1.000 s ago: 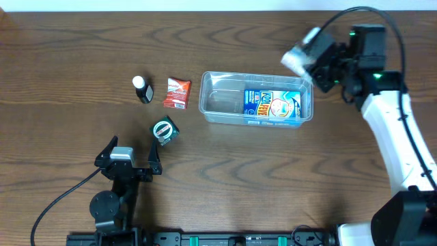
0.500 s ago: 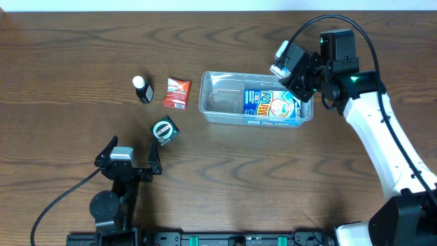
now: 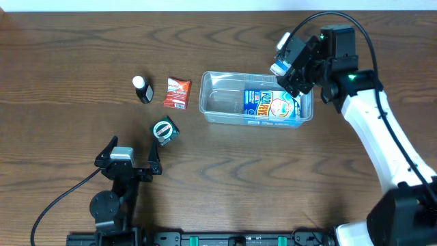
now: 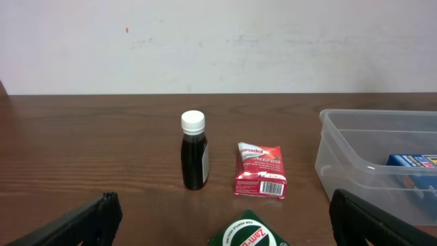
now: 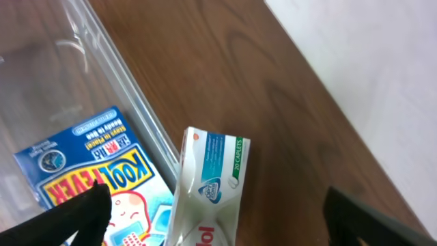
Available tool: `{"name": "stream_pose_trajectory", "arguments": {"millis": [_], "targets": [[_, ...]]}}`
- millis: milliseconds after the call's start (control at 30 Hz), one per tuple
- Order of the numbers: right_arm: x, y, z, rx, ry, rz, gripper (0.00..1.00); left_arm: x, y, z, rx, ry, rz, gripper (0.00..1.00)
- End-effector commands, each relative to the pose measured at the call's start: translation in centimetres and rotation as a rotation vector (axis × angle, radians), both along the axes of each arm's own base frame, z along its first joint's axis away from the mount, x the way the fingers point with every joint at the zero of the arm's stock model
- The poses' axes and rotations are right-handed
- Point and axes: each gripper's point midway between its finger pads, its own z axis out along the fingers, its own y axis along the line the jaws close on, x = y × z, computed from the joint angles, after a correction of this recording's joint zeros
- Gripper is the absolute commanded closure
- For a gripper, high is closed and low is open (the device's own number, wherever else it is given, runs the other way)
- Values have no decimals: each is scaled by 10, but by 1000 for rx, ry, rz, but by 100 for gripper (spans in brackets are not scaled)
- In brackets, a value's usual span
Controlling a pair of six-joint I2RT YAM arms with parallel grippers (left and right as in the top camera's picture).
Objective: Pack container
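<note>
Next, I need to move my right gripper to the clear container's short end (image 3: pixel 312 95) by the blue Kool Fever box, close its fingers and push the container to the left.
The clear container (image 3: pixel 225 99) lies mid-table with a blue Kool Fever box (image 3: pixel 273 106) in its right half. Over its far right corner hangs my right gripper (image 3: pixel 292 65), open. In the right wrist view a white carton (image 5: pixel 208 184) stands between the wide-apart fingers (image 5: pixel 68 219), touching neither, over the container's rim (image 5: pixel 130 102) beside the blue box (image 5: pixel 89 171). My left gripper (image 3: pixel 130 160) rests open near the front edge, nothing between its fingers (image 4: pixel 75 225).
Left of the container lie a dark bottle with a white cap (image 3: pixel 141 89), a red packet (image 3: pixel 177 93) and a green Zam-Buk box (image 3: pixel 164 130). The left wrist view shows the bottle (image 4: pixel 194 154), red packet (image 4: pixel 260 171), green box (image 4: pixel 249 234) and container wall (image 4: pixel 355 164).
My right arm swung left until it was over the container's right end, and its jaws opened wide off the white carton. The left arm has not moved.
</note>
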Motion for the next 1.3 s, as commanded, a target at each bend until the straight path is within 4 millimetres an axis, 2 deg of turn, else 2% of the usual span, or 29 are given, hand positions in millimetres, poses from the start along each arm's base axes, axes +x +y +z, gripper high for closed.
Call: {"name": "stream_pose_trajectory", "arguments": {"millis": [0, 100, 267, 433, 700, 1067, 1267], "targets": [[12, -12, -29, -16, 50, -38, 1, 0, -2, -15, -11, 44, -9, 2], [26, -22, -46, 0, 65, -82, 2, 0, -2, -15, -11, 44, -9, 2], [45, -41, -54, 104, 72, -214, 1, 0, -2, -15, -11, 44, -9, 2], [39, -30, -51, 208, 106, -144, 2, 0, -2, -15, -11, 44, -9, 2], [29, -29, -62, 203, 169, -148, 9, 0, -2, -15, -11, 44, -9, 2], [39, -30, -54, 238, 133, -186, 10, 0, -2, -15, -11, 44, -9, 2], [59, -29, -34, 322, 54, -244, 12, 0, -2, -15, -11, 44, -9, 2]]}}
